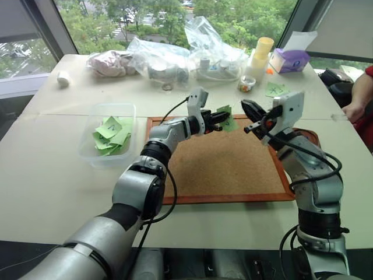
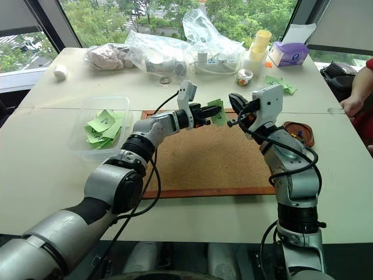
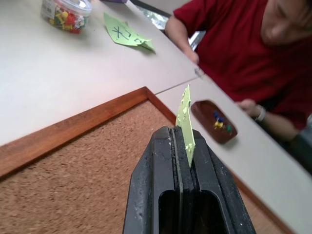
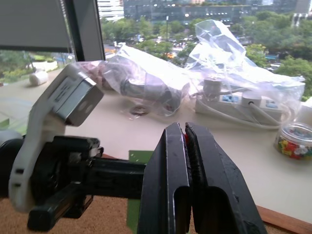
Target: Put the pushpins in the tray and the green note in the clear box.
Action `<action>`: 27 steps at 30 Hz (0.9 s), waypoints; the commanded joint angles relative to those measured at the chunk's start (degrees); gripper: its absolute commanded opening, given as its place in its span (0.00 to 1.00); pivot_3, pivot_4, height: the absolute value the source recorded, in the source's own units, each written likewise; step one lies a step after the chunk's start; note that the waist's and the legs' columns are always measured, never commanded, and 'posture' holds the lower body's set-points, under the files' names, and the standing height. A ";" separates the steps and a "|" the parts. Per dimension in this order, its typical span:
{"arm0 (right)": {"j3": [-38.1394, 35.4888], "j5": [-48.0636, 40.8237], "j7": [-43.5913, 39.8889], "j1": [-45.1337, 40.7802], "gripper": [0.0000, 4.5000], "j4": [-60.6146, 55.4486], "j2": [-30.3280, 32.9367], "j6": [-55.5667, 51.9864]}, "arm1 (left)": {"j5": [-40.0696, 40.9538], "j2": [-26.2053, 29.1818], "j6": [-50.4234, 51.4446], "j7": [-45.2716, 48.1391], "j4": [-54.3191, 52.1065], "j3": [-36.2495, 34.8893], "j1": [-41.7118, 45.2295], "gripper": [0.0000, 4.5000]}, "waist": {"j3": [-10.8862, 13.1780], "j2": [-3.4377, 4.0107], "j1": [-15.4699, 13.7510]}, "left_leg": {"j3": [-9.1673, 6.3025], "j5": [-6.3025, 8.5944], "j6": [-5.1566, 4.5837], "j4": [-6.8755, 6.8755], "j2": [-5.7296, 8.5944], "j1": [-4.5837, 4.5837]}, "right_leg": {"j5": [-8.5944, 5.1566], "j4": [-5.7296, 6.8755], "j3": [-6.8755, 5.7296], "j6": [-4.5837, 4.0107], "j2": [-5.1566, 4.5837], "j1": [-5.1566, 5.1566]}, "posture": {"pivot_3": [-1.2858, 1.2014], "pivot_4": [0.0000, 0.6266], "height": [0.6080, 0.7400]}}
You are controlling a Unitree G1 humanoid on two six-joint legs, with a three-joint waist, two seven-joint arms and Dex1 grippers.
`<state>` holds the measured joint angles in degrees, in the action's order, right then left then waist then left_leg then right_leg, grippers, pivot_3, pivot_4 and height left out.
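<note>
My right gripper needs to let go of the red pushpin in the middle of the reddish-brown tray [image 1: 302, 139], which sits beside the corkboard.
My left gripper [image 1: 223, 119] is shut on the green note [image 3: 185, 115], holding it on edge above the far side of the corkboard [image 1: 227, 166]. Just to its right, my right gripper [image 4: 184, 129] is shut, and a speck of red like a pushpin head shows between its fingertips. The tray [image 2: 298, 133], a dark reddish-brown oval dish, lies beside the board's right edge behind my right arm, with a few pushpins [image 3: 218, 122] in it. On the table to my left stands the clear box [image 1: 93, 153], with several green slips inside.
A jar of coloured pins [image 1: 246, 84], loose green slips [image 1: 275, 89], clear plastic bags [image 1: 175, 58], a purple tissue box [image 1: 291, 59] and yellow cups [image 1: 263, 48] crowd the table's far side. A person in a red sleeve [image 1: 362, 93] sits at the right edge.
</note>
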<state>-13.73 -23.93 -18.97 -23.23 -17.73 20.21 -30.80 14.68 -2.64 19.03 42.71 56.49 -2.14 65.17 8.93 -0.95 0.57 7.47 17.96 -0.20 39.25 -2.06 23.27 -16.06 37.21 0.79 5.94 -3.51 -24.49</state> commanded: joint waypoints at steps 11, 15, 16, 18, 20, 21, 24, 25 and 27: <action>-10.74 10.79 16.30 0.50 0.00 17.56 9.95 -4.73 | -9.17 13.97 -2.09 21.15 -43.88 22.33 -11.63 0.01 | -0.06 0.10 0.21 | 0.05 -0.01 -0.01 0.03 -0.04 -0.05 | 0.00 0.08 0.10 0.00 -0.01 0.00 | 0.52 0.24 0.96; -10.32 11.64 16.18 -1.12 0.00 23.83 10.34 -4.31 | -9.35 13.28 0.87 18.55 -45.13 21.63 -11.76 0.01 | -0.09 0.17 0.39 | 0.02 -0.01 -0.02 0.04 -0.05 -0.08 | 0.00 0.09 0.19 0.00 0.03 0.00 | 0.52 0.24 0.96; -10.35 11.58 15.88 -1.75 0.00 25.34 10.39 -3.98 | -9.23 13.12 1.42 18.04 -45.22 21.47 -11.87 0.01 | -0.10 0.18 0.43 | 0.01 -0.01 -0.02 0.04 -0.06 -0.09 | 0.00 0.10 0.20 0.00 0.04 0.00 | 0.52 0.24 0.96; -10.53 11.44 15.49 -3.27 0.00 28.98 10.69 -3.92 | -8.55 12.71 2.84 16.94 -45.03 20.89 -12.30 0.01 | -0.11 0.21 0.45 | 0.01 -0.02 -0.02 0.04 -0.08 -0.10 | 0.00 0.10 0.21 0.00 0.05 0.00 | 0.52 0.24 0.96; -11.04 10.80 14.95 -4.59 0.00 31.87 10.77 -3.64 | -7.75 12.23 3.79 16.16 -44.42 20.19 -12.93 0.01 | -0.11 0.23 0.43 | 0.01 -0.02 -0.02 0.04 -0.10 -0.10 | 0.00 0.11 0.22 0.00 0.05 0.00 | 0.52 0.24 0.96; -11.60 10.23 14.71 -5.34 0.00 33.25 10.77 -3.71 | -6.96 11.97 4.45 16.01 -44.44 19.62 -13.44 0.01 | -0.11 0.23 0.43 | 0.01 -0.02 -0.02 0.04 -0.11 -0.10 | 0.00 0.11 0.22 0.00 0.05 0.00 | 0.52 0.24 0.96; -12.17 9.76 14.30 -6.55 0.00 35.73 11.00 -3.38 | -6.38 11.91 5.89 14.78 -44.24 18.94 -14.28 0.01 | -0.12 0.24 0.33 | 0.01 -0.02 -0.02 0.04 -0.26 -0.10 | 0.00 0.11 0.21 0.00 0.06 0.00 | 0.52 0.24 0.96; -12.19 9.66 14.19 -6.74 0.13 36.21 11.04 -3.30 | -6.71 12.08 6.28 14.03 -43.89 18.99 -14.40 0.00 | -0.12 0.24 0.30 | 0.02 -0.02 -0.02 0.04 -0.27 -0.10 | 0.00 0.11 0.21 0.00 0.06 0.00 | 0.52 0.24 0.96; -12.32 9.23 13.91 -7.06 0.30 37.00 11.17 -3.39 | -6.94 12.29 6.92 13.05 -43.57 19.13 -14.45 0.00 | -0.12 0.24 0.32 | 0.02 -0.02 -0.02 0.05 -0.27 -0.09 | 0.00 0.11 0.21 0.00 0.05 0.00 | 0.52 0.24 0.96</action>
<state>-24.27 -13.91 -4.85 -28.93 19.78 30.00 -35.11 7.45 9.82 25.81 56.74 13.63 18.57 50.25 8.81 -0.72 0.89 7.49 17.94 -0.22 39.30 -2.33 23.18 -16.06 37.32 1.01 5.95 -3.46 -24.49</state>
